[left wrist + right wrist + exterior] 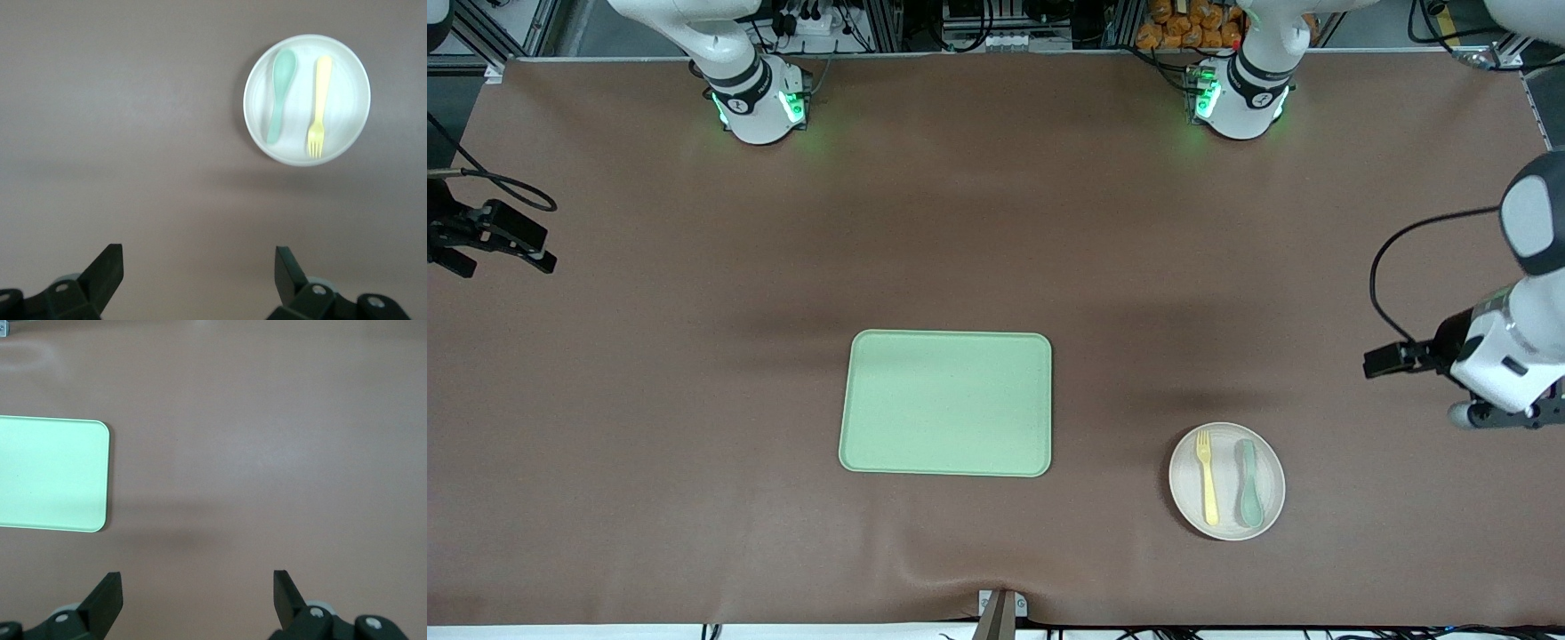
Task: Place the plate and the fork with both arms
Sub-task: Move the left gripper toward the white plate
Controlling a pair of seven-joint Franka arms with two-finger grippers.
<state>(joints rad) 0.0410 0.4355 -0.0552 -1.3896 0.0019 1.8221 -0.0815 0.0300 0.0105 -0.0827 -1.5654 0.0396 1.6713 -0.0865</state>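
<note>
My left gripper needs to move next to the plate's rim [1282,468] [245,105] by the teal spoon, opposite the yellow fork, and grip it there.
The pale plate [1227,502] lies on the brown table toward the left arm's end, nearer to the front camera than the tray. On it lie the yellow fork [1208,477] and a teal spoon [1248,483], side by side. The left wrist view shows the plate [347,93], fork [319,107] and spoon [280,93] too. My left gripper [199,257] is open and empty, up over bare table beside the plate; its hand [1498,356] shows at the table's end. My right gripper [197,583] is open and empty over bare table at the right arm's end.
A rectangular light-green tray [947,404] lies in the middle of the table, with nothing on it; one end of it shows in the right wrist view [50,473]. The arms' bases [760,102] stand along the table's robot-side edge.
</note>
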